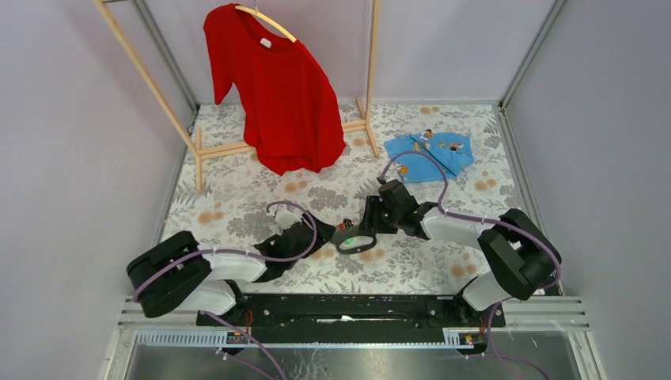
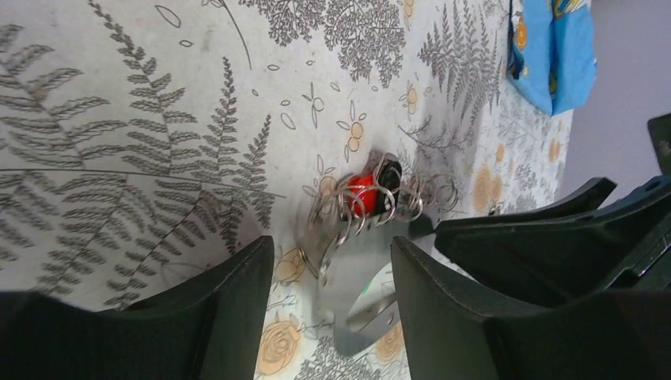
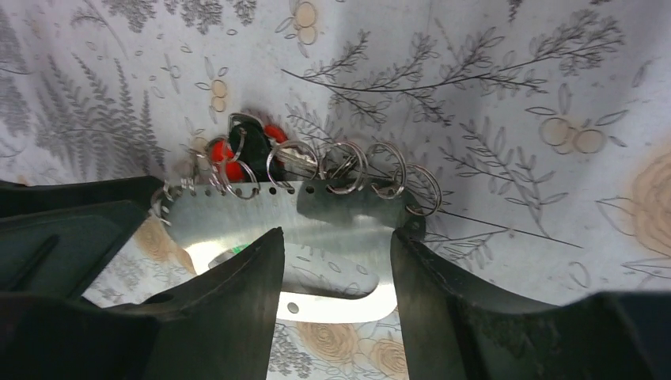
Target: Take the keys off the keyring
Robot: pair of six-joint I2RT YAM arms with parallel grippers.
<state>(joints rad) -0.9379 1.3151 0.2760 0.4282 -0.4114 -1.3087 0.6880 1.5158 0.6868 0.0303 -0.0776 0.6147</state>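
Note:
The flat keyring slants across my open left fingers; next I align, then pinch its ringed end [image 2: 321, 267] before lifting.
The keyring [image 1: 354, 240] is a flat grey metal band in an oval loop, lying between both grippers on the floral cloth. Small wire rings line its edge [image 3: 340, 170]. A red key head [image 2: 362, 192] and a black key head [image 2: 388, 176] sit bunched at one end; both also show in the right wrist view, the red [image 3: 221, 152] and the black [image 3: 249, 138]. Only a green glint [image 3: 237, 251] shows of the green key. My left gripper [image 2: 331, 245] is open with the band [image 2: 372, 269] between its fingers. My right gripper [image 3: 336, 237] is open, astride the band [image 3: 340, 214].
A red T-shirt [image 1: 277, 95] hangs on a wooden rack [image 1: 237, 149] at the back left. A blue cloth [image 1: 431, 154] lies at the back right and also shows in the left wrist view [image 2: 554, 47]. Walls close in the table on three sides.

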